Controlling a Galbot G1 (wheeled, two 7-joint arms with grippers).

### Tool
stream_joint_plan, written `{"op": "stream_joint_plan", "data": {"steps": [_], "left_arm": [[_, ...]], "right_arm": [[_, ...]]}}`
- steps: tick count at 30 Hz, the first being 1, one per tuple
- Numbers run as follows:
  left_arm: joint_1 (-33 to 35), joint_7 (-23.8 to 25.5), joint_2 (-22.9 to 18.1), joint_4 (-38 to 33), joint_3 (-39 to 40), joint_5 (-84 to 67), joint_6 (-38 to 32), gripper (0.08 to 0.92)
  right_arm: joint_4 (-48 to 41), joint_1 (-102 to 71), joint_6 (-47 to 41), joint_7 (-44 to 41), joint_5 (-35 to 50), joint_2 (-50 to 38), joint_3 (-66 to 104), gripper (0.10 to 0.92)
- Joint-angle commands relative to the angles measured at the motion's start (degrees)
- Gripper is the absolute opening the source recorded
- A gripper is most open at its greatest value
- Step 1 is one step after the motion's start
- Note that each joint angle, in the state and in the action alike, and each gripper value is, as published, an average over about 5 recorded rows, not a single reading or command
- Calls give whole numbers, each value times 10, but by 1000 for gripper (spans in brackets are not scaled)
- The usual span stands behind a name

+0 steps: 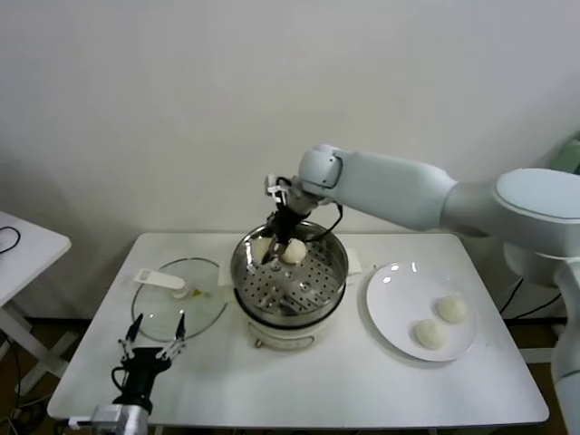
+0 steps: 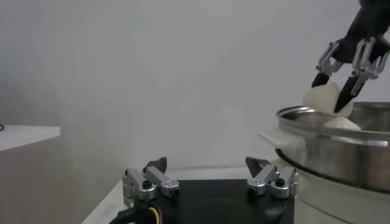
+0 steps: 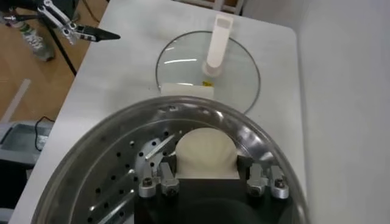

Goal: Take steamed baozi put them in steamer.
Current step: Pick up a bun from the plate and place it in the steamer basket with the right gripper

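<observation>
The robot's right gripper should set the baozi down on the steamer's perforated bottom near the glass lid's side [image 1: 265, 274] [image 3: 180, 163].
The steamer [image 1: 313, 292] stands mid-table on its white pot base. My right gripper [image 1: 270, 254] reaches over its far rim, shut on a steamed baozi [image 1: 261, 246] held at about rim height. In the right wrist view that baozi [image 3: 205, 152] fills the gap between the fingers [image 3: 159, 176], above the perforated floor [image 3: 116, 182]. A second baozi [image 1: 293, 252] lies in the steamer just beside it. Two more baozi [image 1: 450, 309] [image 1: 429, 334] rest on the white plate [image 1: 394, 290]. My left gripper [image 1: 152, 337] waits open low at the front left.
A round glass lid [image 1: 195, 313] with a white handle [image 1: 159, 278] lies flat left of the steamer, between it and my left gripper. The plate sits right of the steamer. A small white side table [image 1: 23, 249] stands off to the left.
</observation>
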Motion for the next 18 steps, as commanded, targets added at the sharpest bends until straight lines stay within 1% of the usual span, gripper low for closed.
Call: {"op": "stream_joint_plan", "data": {"steps": [1,18], "left_arm": [[2,1,2,1,-1,-5,-1,823],[2,1,2,6,1,-4,-2,823]], "right_arm": [[-22,-30,-4,7,-6,36,-2,640],[-25,-35,7,-3,-36,28,-11,645]]}}
